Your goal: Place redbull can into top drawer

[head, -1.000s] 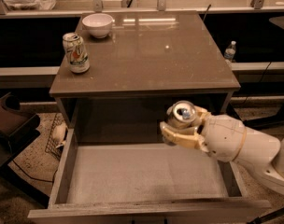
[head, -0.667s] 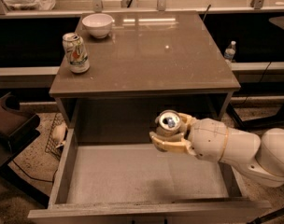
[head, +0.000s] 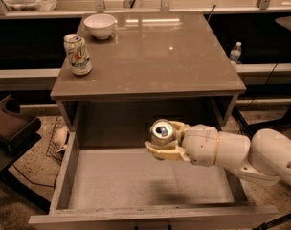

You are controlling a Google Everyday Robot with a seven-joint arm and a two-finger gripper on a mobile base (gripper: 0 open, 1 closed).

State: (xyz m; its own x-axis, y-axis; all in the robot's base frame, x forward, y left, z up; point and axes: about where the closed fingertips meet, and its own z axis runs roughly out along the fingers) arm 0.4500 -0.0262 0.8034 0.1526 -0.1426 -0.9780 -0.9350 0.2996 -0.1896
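Observation:
The robot's gripper will set the redbull can, now held above the open drawer, down near the middle of the drawer's pale bottom (head: pixel 132 171).
The top drawer (head: pixel 83 186) is pulled open below the brown cabinet top, with a pale flat bottom and low sides. My gripper (head: pixel 163 139) reaches in from the right and is shut on the redbull can (head: pixel 161 130), whose shiny silver top faces up. It holds the can above the drawer's back middle, off the bottom. The can's body is mostly hidden by the cream fingers (head: pixel 160 151).
On the cabinet top (head: pixel 155 51) stand a wider pale can with green-red markings (head: pixel 77 54) at the left and a white bowl (head: pixel 99 25) behind it. A water bottle (head: pixel 235 52) stands on a ledge to the right. A dark chair (head: pixel 11 128) is at the left.
My gripper has carried the can leftward and a little lower, from the drawer's right back toward its middle.

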